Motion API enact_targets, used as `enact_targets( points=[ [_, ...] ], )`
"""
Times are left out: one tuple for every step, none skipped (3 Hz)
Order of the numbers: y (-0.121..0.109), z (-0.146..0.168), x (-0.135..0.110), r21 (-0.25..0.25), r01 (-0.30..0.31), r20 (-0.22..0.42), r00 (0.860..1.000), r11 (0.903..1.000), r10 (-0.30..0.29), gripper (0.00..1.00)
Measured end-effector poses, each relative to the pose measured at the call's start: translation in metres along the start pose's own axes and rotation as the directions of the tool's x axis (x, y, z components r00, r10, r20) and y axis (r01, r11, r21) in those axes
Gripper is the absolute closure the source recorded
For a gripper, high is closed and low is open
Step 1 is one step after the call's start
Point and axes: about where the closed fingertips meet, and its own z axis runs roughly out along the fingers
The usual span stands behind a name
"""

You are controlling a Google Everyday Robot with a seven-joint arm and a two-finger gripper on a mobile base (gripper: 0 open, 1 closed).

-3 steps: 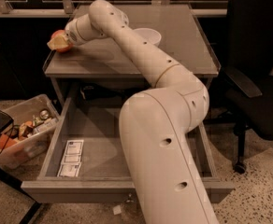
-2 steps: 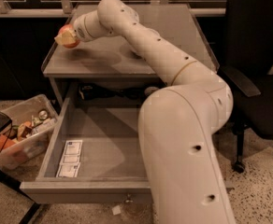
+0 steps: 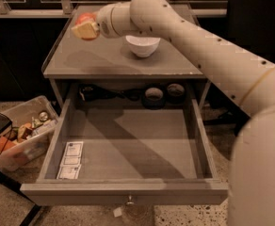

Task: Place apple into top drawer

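The robot's gripper will release the apple on the drawer's grey bottom (image 3: 126,134), between the white packets and the rolls of tape.
My gripper (image 3: 85,28) is at the end of the long white arm, raised above the left part of the grey cabinet top (image 3: 100,60). It is shut on the reddish-orange apple (image 3: 84,19), which shows just above the tan fingers (image 3: 84,31). The top drawer (image 3: 128,149) is pulled wide open below, in front of the cabinet. Its grey floor is bare except for white labelled packets (image 3: 70,160) in the front left corner. A small round knob (image 3: 129,201) sits on its front panel.
A white bowl (image 3: 142,45) stands on the cabinet top right of the gripper. Tape rolls (image 3: 165,94) lie on the shelf behind the drawer. A clear plastic bin (image 3: 20,138) of clutter sits on the floor at the left. A dark chair (image 3: 255,18) stands at the right.
The arm has moved aside, so more of the drawer and the bowl now shows. The gripper stays shut on the apple and now hangs over the cabinet top's left part, nearer the bowl.
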Motion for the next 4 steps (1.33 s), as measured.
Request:
enact_targets(
  points=[
    [0.034, -0.054, 0.021, -0.043, -0.008, -0.009, 1.0, 0.999, 0.007, 1.0],
    [0.063, -0.095, 0.058, -0.083, -0.036, -0.074, 0.997, 0.9959, 0.03, 1.0],
    [0.086, -0.106, 0.124, -0.106, -0.106, -0.202, 0.976, 0.9886, 0.083, 1.0],
    [0.098, -0.123, 0.194, -0.084, -0.199, -0.315, 0.935, 0.9764, 0.164, 1.0]
  ],
)
